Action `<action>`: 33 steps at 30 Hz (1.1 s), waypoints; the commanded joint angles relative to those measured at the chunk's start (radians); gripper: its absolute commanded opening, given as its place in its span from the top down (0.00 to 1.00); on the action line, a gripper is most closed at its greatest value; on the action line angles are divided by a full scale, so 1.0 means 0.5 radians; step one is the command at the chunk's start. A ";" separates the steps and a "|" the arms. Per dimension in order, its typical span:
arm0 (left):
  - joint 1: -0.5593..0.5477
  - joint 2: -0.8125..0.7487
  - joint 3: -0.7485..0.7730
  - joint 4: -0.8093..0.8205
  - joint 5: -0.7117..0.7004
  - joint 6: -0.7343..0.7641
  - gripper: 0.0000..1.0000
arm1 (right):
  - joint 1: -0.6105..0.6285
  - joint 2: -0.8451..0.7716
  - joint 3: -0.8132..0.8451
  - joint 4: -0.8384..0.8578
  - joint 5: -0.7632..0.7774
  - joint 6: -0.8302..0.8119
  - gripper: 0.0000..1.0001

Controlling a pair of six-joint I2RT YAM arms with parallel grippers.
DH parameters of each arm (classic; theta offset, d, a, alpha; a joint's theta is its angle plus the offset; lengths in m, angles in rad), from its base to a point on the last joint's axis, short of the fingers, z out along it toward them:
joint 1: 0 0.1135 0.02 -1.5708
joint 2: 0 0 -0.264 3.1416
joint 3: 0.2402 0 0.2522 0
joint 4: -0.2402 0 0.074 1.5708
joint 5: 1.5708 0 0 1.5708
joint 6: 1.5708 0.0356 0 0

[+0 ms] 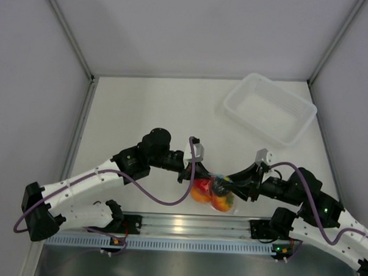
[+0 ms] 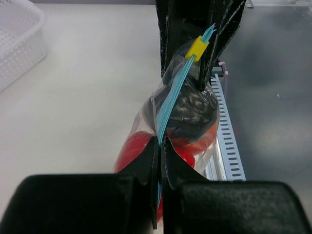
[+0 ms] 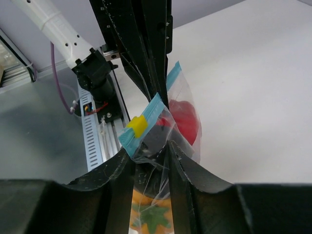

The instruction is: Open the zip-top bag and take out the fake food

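Note:
The yellow slider is far from where the left gripper holds the bag's strip, so next the left gripper grabs the slider (image 2: 197, 48) and pulls it along the strip.
The zip-top bag (image 1: 213, 189) hangs between my two grippers near the table's front edge. Its light-blue zip strip (image 2: 170, 100) carries a yellow slider (image 2: 197, 48). My left gripper (image 2: 161, 144) is shut on the strip's near end. My right gripper (image 3: 148, 153) stands partly open astride the bag's slider corner, with only thin film between its fingers and the slider (image 3: 137, 126) just past its tips. Inside the bag are the fake food pieces: a red pepper (image 2: 129, 148), a dark round piece (image 2: 190, 109) and orange fruit (image 3: 151, 214). Both grippers, left (image 1: 193, 175) and right (image 1: 236, 185), flank the bag.
A white translucent tray (image 1: 234, 109) stands at the back right and shows in the left wrist view (image 2: 19, 39). A slotted aluminium rail (image 1: 192, 224) runs along the front edge just below the bag. Grey walls enclose the table.

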 commanded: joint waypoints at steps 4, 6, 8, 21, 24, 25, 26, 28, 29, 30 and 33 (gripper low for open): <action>-0.001 0.036 0.100 0.033 0.063 -0.013 1.00 | 0.030 0.067 0.140 0.120 0.007 -0.069 0.75; -0.001 0.058 0.112 0.009 0.060 -0.004 1.00 | 0.033 0.073 0.137 0.114 0.019 -0.072 0.83; -0.004 0.076 0.115 0.002 0.026 -0.004 1.00 | 0.033 0.079 0.137 0.102 0.035 -0.072 0.91; -0.004 0.043 0.161 0.018 -0.090 -0.013 0.31 | 0.030 0.318 0.327 -0.149 0.121 -0.164 1.00; -0.056 0.046 0.180 0.067 -0.155 -0.025 0.32 | 0.033 0.382 0.361 -0.208 0.090 -0.179 1.00; -0.065 0.043 0.183 0.085 -0.143 -0.028 0.34 | 0.033 0.392 0.376 -0.220 0.081 -0.189 1.00; -0.071 0.040 0.183 0.134 -0.115 -0.037 0.35 | 0.030 0.404 0.380 -0.229 0.056 -0.192 1.00; -0.077 0.012 0.170 0.189 -0.042 -0.053 0.37 | 0.033 0.413 0.370 -0.232 0.032 -0.195 1.00; -0.080 0.003 0.161 0.208 -0.032 -0.074 0.40 | 0.033 0.413 0.367 -0.235 0.026 -0.195 1.00; -0.077 0.000 0.152 0.299 -0.020 -0.080 0.41 | 0.033 0.407 0.367 -0.239 0.029 -0.195 1.00; -0.080 0.006 0.176 0.331 0.014 -0.099 0.46 | 0.033 0.401 0.358 -0.232 0.004 -0.204 1.00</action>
